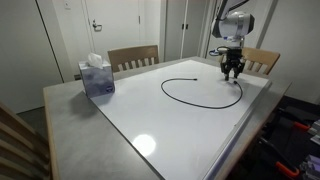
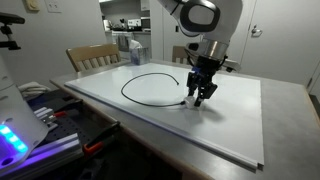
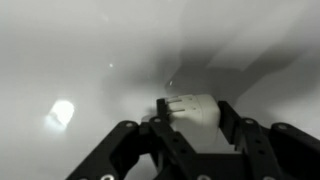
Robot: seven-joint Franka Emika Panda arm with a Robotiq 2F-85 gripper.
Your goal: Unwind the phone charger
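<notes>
Next, I let go of the plug with my gripper on the white tabletop (image 1: pixel 241 81) near the table's end, just past the black cable's loop. The plug is now at the loop's end.
The phone charger is a thin black cable lying in a wide loop on the white tabletop in both exterior views (image 1: pixel 190 95) (image 2: pixel 150 90). Its small dark connector end (image 1: pixel 196 69) lies at the far side of the loop. The whitish plug (image 3: pixel 190 108) sits between my gripper's two black fingers in the wrist view. It also shows just below the fingertips in an exterior view (image 2: pixel 189 101). My gripper (image 1: pixel 232 72) (image 2: pixel 198 95) (image 3: pixel 192 120) is down at the table, at the loop's end, shut on the plug.
A blue tissue box (image 1: pixel 96 76) stands at one table corner. Wooden chairs (image 1: pixel 133 57) (image 2: pixel 93 56) stand along the far side. The white table surface (image 1: pixel 180 125) ends close to the gripper. Cluttered gear (image 2: pixel 40 120) lies beside the table.
</notes>
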